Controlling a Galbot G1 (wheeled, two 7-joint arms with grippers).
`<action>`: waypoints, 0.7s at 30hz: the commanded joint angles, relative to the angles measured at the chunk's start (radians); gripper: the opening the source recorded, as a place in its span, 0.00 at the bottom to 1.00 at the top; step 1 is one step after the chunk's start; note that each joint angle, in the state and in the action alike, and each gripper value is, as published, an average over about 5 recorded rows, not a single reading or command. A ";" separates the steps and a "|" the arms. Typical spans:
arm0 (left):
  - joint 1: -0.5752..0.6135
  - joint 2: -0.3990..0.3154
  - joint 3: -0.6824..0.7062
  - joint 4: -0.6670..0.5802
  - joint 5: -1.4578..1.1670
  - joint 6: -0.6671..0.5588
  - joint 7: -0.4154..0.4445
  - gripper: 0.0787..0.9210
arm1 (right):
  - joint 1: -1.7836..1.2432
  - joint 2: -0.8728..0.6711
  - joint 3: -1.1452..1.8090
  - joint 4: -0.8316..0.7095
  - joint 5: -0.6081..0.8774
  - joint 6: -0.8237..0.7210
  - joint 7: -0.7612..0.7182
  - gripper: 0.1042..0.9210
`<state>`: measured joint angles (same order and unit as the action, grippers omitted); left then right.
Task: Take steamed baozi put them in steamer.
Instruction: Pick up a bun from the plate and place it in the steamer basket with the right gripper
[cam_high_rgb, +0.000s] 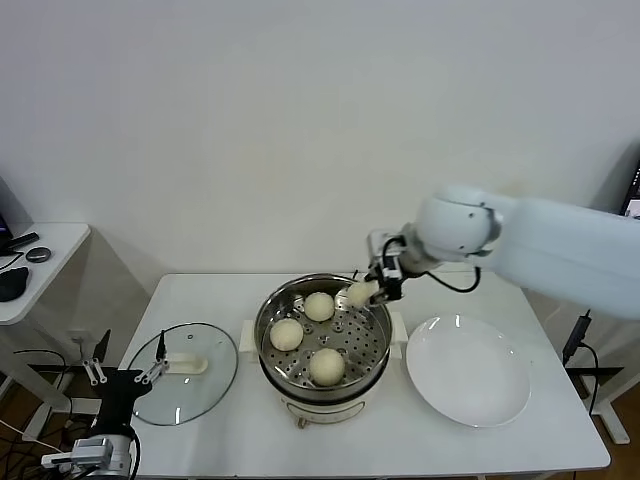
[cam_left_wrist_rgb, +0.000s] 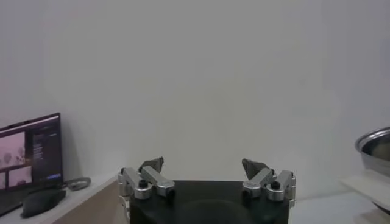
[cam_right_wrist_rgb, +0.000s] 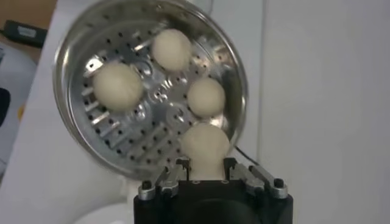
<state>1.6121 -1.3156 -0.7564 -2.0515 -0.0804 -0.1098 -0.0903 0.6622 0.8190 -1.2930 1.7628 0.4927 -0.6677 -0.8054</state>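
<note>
Next, my right gripper lets go of the baozi on the steamer tray's bare patch (cam_high_rgb: 353, 330) (cam_right_wrist_rgb: 166, 129) that faces the white plate, beside the other baozi.
The shiny round steamer (cam_high_rgb: 262, 322) stands mid-table with three pale steamed baozi on its perforated tray (cam_high_rgb: 319, 306) (cam_high_rgb: 286, 334) (cam_high_rgb: 327, 366). My right gripper (cam_high_rgb: 372, 290) hovers over the steamer's far right rim, shut on another baozi (cam_high_rgb: 358, 294). In the right wrist view that baozi (cam_right_wrist_rgb: 206, 143) sits pinched between the fingers of the right gripper (cam_right_wrist_rgb: 206, 163), just above the tray edge of the steamer (cam_right_wrist_rgb: 67, 122). My left gripper (cam_high_rgb: 124, 371) is parked high above the table's front left corner, open and empty (cam_left_wrist_rgb: 207, 165).
A round glass lid (cam_high_rgb: 185, 375) with a white handle lies left of the steamer. A flat white plate (cam_high_rgb: 470, 372) lies to its right. A side desk (cam_high_rgb: 40, 240) with small items stands off to the left.
</note>
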 joint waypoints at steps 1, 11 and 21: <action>0.002 -0.002 -0.008 -0.005 -0.002 0.001 0.000 0.88 | -0.054 0.105 -0.080 -0.007 0.022 -0.062 0.062 0.33; 0.008 -0.011 -0.012 -0.004 -0.002 -0.004 0.000 0.88 | -0.149 0.096 -0.046 -0.076 -0.073 -0.060 0.054 0.33; 0.013 -0.011 -0.017 -0.006 -0.004 -0.006 -0.001 0.88 | -0.224 0.105 -0.012 -0.094 -0.088 -0.059 0.067 0.33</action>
<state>1.6244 -1.3267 -0.7724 -2.0560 -0.0835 -0.1150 -0.0909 0.4976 0.9100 -1.3114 1.6842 0.4225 -0.7182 -0.7493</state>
